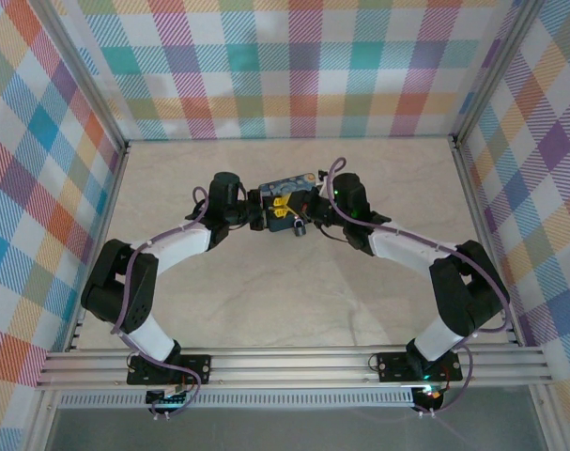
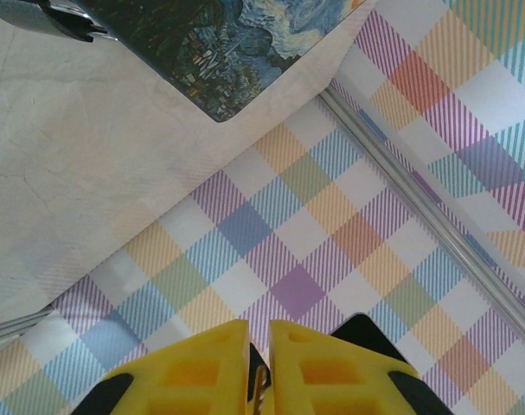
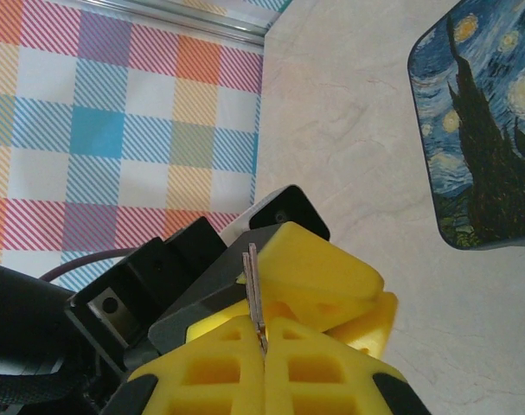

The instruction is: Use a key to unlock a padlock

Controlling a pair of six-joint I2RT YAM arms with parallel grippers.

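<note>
I should hold the keys with my left gripper, as they lie pressed together in my right gripper's fingers, while my right gripper opens and takes a single key [image 3: 259,327].
My left gripper [image 2: 259,327] is not quite shut, and a thin brownish edge of the key [image 2: 260,389] shows deep between its yellow fingers. The padlock is beside the tin. My right gripper [image 3: 264,324] is shut on the key [image 3: 252,285], a thin grey-brown sliver that sticks up out of the fingertips. The key's tip reaches between the left gripper's yellow fingers [image 3: 331,272], which stand right in front of it. From above, the left gripper [image 1: 270,211] and right gripper [image 1: 313,209] meet tip to tip at mid-table. The small dark, silvery padlock [image 1: 299,225] lies just below that meeting point.
The dark blue starry-night tin [image 1: 289,186] lies on the beige table [image 1: 285,310] beneath the two grippers, and its corner [image 2: 219,43] is close to the left fingers. Plaid walls [image 1: 40,188] with metal rails close in three sides.
</note>
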